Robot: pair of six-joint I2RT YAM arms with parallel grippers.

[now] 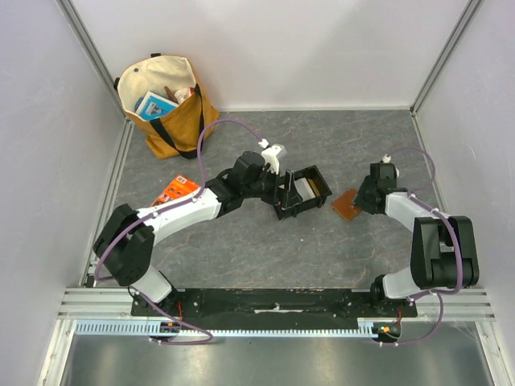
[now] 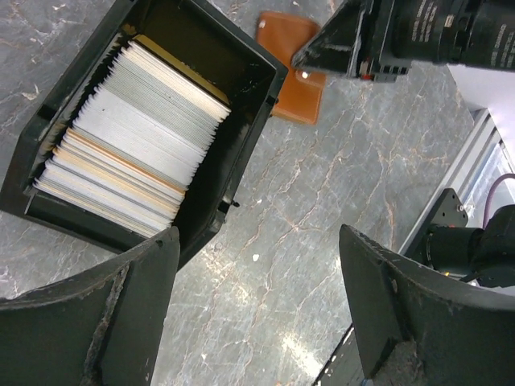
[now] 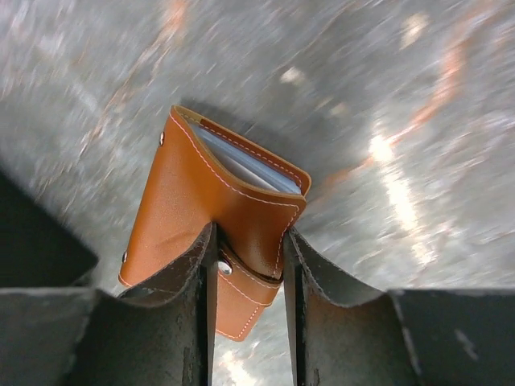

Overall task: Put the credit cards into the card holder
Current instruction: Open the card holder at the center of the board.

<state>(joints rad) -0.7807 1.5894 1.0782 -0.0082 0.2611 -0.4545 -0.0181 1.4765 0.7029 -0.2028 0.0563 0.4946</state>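
My right gripper is going to set the brown card holder down on the grey table, just before it gets to the black front strip [image 1: 251, 258]. The card holder is now held beside the tray.
The credit cards [image 2: 133, 133] are a stack of white and pale cards standing on edge in a black plastic tray [image 2: 249, 80], also seen in the top view [image 1: 302, 191]. My left gripper [image 2: 257, 305] is open and empty just beside the tray [image 1: 282, 193]. The brown card holder [image 3: 217, 201] is held over the table right of the tray [image 1: 346, 206]. My right gripper [image 3: 249, 273] is shut on the card holder's corner by the clasp tab. Pale pockets show at its open edge.
A tan tote bag [image 1: 165, 104] with books stands at the back left. An orange printed packet [image 1: 177, 191] lies on the table under the left arm. White walls enclose the grey marbled table [image 1: 322, 249].
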